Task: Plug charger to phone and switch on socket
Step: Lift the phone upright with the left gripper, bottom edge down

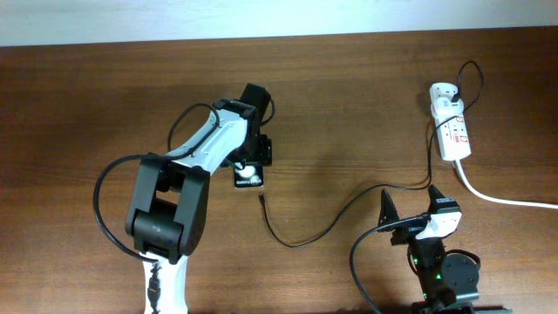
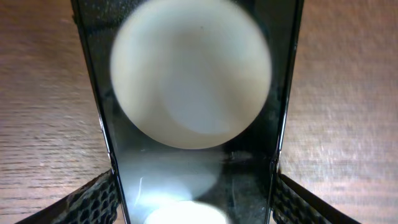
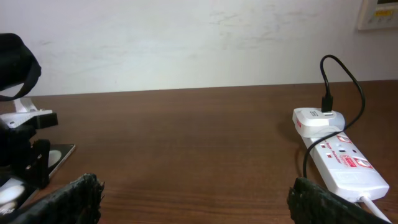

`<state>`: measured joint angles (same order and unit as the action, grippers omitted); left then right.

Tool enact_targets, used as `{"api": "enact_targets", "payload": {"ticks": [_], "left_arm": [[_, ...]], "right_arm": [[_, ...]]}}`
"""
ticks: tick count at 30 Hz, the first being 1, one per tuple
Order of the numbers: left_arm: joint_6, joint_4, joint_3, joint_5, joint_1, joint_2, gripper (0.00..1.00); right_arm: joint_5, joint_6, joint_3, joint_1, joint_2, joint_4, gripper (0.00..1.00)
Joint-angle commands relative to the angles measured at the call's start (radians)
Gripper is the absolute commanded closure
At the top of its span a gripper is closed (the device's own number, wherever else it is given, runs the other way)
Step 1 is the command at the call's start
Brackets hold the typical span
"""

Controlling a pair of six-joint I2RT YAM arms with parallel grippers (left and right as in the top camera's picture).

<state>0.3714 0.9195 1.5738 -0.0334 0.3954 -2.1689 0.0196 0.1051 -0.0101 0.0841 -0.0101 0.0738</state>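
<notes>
The phone's near end by the plug tip is crowded by my left gripper, so it should open and take the phone farther up [image 2: 190, 15], closer to its far end.
The phone [image 1: 248, 179] lies on the wooden table under my left gripper [image 1: 253, 159]. In the left wrist view the phone [image 2: 193, 93] fills the space between the fingers of the left gripper [image 2: 194, 208], whose pads touch both long edges. The charger cable [image 1: 331, 222] runs from the white adapter [image 1: 443, 92] across the table. Its plug tip [image 1: 262, 199] lies loose just below the phone. The socket strip [image 1: 455, 131] lies at the far right and also shows in the right wrist view [image 3: 342, 162]. My right gripper [image 1: 410, 205] is open and empty [image 3: 196, 186], over the cable's right part.
The thick white cord [image 1: 506, 199] leaves the strip toward the right edge. A white wall [image 3: 186, 43] stands behind the table's far edge. The left arm [image 3: 18, 137] shows at the left of the right wrist view.
</notes>
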Motion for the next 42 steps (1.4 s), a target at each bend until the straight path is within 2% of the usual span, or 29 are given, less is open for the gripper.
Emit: {"api": "enact_targets", "payload": {"ticks": [1, 4, 6, 13, 16, 19, 22, 27, 29, 31, 32, 34, 42], "left_arm": [[-0.126, 0.083, -0.055, 0.064, 0.017, -0.048, 0.25], [-0.142, 0.153, -0.055, 0.064, 0.017, -0.048, 0.18], [-0.142, 0.150, -0.055, 0.064, 0.017, -0.048, 0.01], [-0.142, -0.001, -0.055, 0.052, -0.005, -0.048, 0.02], [-0.141, -0.021, -0.055, 0.053, -0.010, -0.048, 0.11], [-0.141, 0.000, -0.055, 0.053, -0.010, -0.048, 0.14], [-0.133, 0.036, -0.055, 0.053, -0.010, -0.048, 0.10], [-0.111, 0.035, -0.055, 0.056, -0.010, -0.048, 0.10], [-0.111, 0.033, -0.055, 0.056, -0.010, -0.048, 0.01], [-0.111, 0.042, -0.055, 0.056, -0.010, -0.048, 0.01], [-0.111, 0.043, -0.055, 0.056, -0.010, -0.048, 0.12], [-0.076, 0.032, -0.055, 0.053, -0.010, -0.048, 0.21], [-0.070, 0.029, -0.043, 0.065, -0.022, -0.047, 0.22]], "right_arm": [[-0.005, 0.000, 0.005, 0.007, 0.006, 0.005, 0.01], [-0.006, 0.000, 0.005, 0.007, 0.006, 0.005, 0.01], [-0.005, 0.000, 0.005, 0.007, 0.006, 0.005, 0.01], [-0.006, 0.000, 0.005, 0.007, 0.006, 0.005, 0.01], [-0.005, 0.000, 0.005, 0.007, 0.006, 0.005, 0.01], [-0.006, 0.000, 0.005, 0.007, 0.006, 0.005, 0.01], [-0.005, 0.000, 0.005, 0.007, 0.006, 0.005, 0.01], [-0.005, 0.000, 0.005, 0.007, 0.006, 0.005, 0.01], [-0.005, 0.000, 0.005, 0.007, 0.006, 0.005, 0.01], [-0.005, 0.000, 0.005, 0.007, 0.006, 0.005, 0.02], [-0.005, 0.000, 0.005, 0.007, 0.006, 0.005, 0.01], [-0.005, 0.000, 0.005, 0.007, 0.006, 0.005, 0.01], [-0.005, 0.000, 0.005, 0.007, 0.006, 0.005, 0.01]]}}
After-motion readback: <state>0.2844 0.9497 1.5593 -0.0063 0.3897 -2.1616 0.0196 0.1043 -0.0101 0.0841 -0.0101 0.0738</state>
